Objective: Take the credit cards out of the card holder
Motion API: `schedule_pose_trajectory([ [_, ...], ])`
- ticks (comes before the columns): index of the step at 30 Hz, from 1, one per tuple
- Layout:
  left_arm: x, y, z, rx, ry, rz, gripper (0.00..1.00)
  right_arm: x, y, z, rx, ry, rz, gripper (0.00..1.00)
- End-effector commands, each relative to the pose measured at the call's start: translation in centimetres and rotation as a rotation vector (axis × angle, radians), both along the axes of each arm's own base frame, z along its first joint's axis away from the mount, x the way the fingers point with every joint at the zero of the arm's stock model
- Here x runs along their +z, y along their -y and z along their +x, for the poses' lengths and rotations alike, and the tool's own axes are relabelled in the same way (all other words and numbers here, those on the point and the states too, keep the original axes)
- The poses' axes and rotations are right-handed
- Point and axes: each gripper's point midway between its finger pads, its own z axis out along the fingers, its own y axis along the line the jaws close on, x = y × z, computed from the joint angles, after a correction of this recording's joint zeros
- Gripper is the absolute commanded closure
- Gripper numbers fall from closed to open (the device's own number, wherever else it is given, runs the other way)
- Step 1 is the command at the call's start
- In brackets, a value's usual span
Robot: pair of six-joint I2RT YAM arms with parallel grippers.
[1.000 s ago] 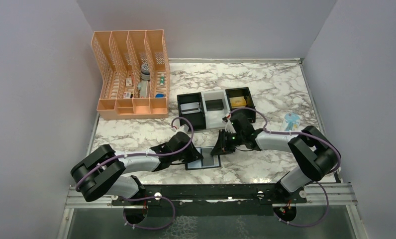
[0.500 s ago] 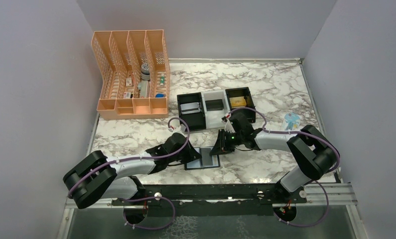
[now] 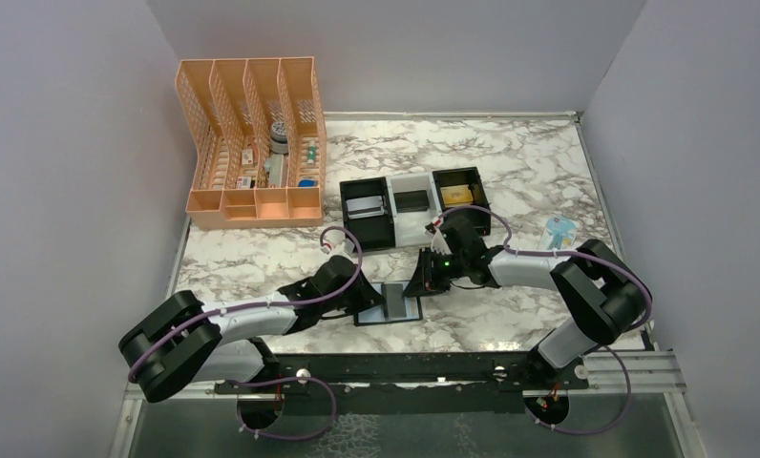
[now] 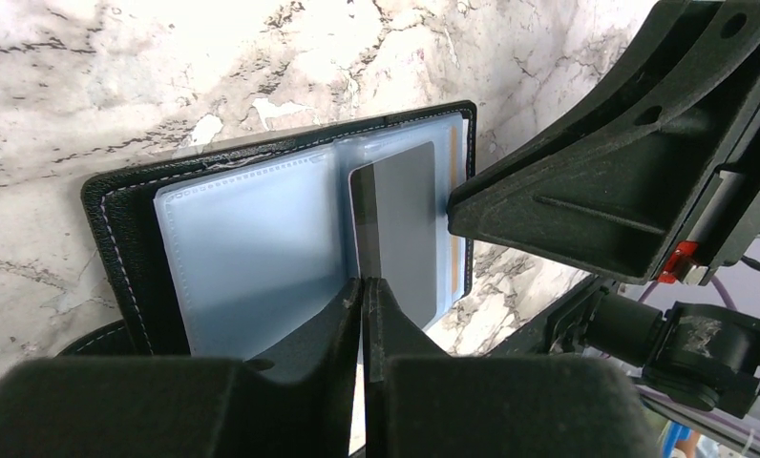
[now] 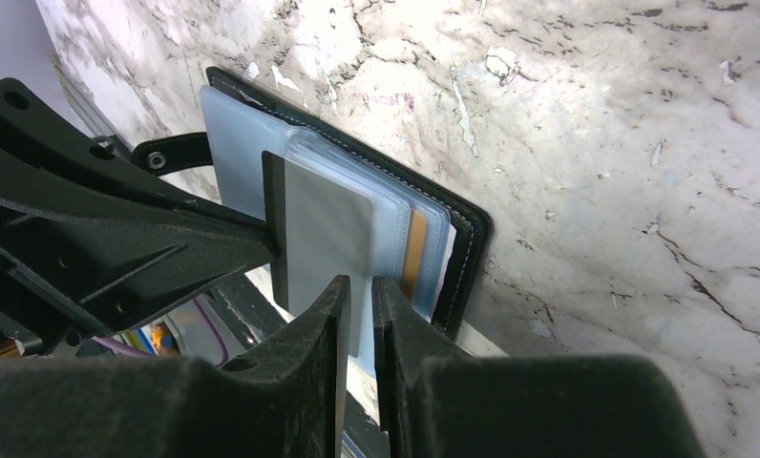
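My left gripper is pinching only the outer edge of the dark grey credit card. I will open it, grip the card's dark strip (image 4: 369,256) deeper, and pull the card out.
The card holder (image 3: 405,311) lies open on the marble between both arms, black cover (image 4: 118,239) down and blue-grey sleeves up. A dark grey credit card (image 4: 407,224) stands partly out of the right-hand sleeve. My left gripper (image 4: 365,283) is shut on that card's edge; the right wrist view shows the card (image 5: 327,239) pinched by the left fingertips (image 5: 258,236). My right gripper (image 5: 359,283) sits at the holder's right edge, jaws a narrow slit apart, resting on the clear sleeve with nothing gripped. An orange card edge (image 5: 414,250) shows inside a sleeve.
A row of three square trays (image 3: 412,202), black, white and black, stands just behind the grippers. A peach mesh organizer (image 3: 252,143) holds small items at the back left. A blue packet (image 3: 559,232) lies to the right. Grey walls enclose the table.
My left arm's elbow has swung down and to the left while its gripper stayed at the holder. The right arm and the holder have not visibly moved.
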Motion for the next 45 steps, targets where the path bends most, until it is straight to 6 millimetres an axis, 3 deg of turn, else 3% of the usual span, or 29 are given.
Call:
schedule_pose_trajectory([
  [1,-0.2,0.0,0.4,0.006,0.005,0.002,0.87,-2.9,1.8,-0.8,-0.01,-0.03,-0.125,0.84],
  [7,-0.4,1.1,0.3,-0.028,-0.013,-0.017,0.71,-2.8,1.6,-0.7,-0.006,-0.031,-0.118,0.83],
  [10,-0.5,1.2,0.3,-0.025,-0.019,-0.018,0.7,-2.8,1.6,-0.7,-0.004,-0.032,-0.117,0.83],
  [14,-0.7,1.0,0.4,-0.013,-0.025,-0.02,0.76,-2.6,1.5,-0.7,-0.003,-0.029,-0.112,0.84],
  [21,-0.8,0.0,0.5,0.022,-0.022,-0.009,1.0,-1.7,1.6,0.1,-0.014,0.014,-0.125,0.83],
  [31,-0.3,-0.5,0.8,0.026,0.002,0.02,1.0,2.7,-0.3,1.3,0.063,0.166,0.011,0.78],
  [38,-0.2,0.0,0.7,0.014,0.001,-0.003,1.0,5.0,-2.3,-0.2,0.161,0.179,0.176,0.71],
  [41,-0.1,0.1,0.8,0.007,0.003,-0.003,1.0,4.6,-3.0,-0.6,0.18,0.162,0.177,0.71],
  [42,-0.2,0.3,0.7,-0.002,-0.001,-0.004,0.99,1.8,-2.4,-0.4,0.114,0.076,0.074,0.71],
  [45,-0.3,0.3,0.6,-0.005,-0.005,-0.002,0.92,-0.8,-0.8,-0.1,0.05,0.047,-0.044,0.72],
])
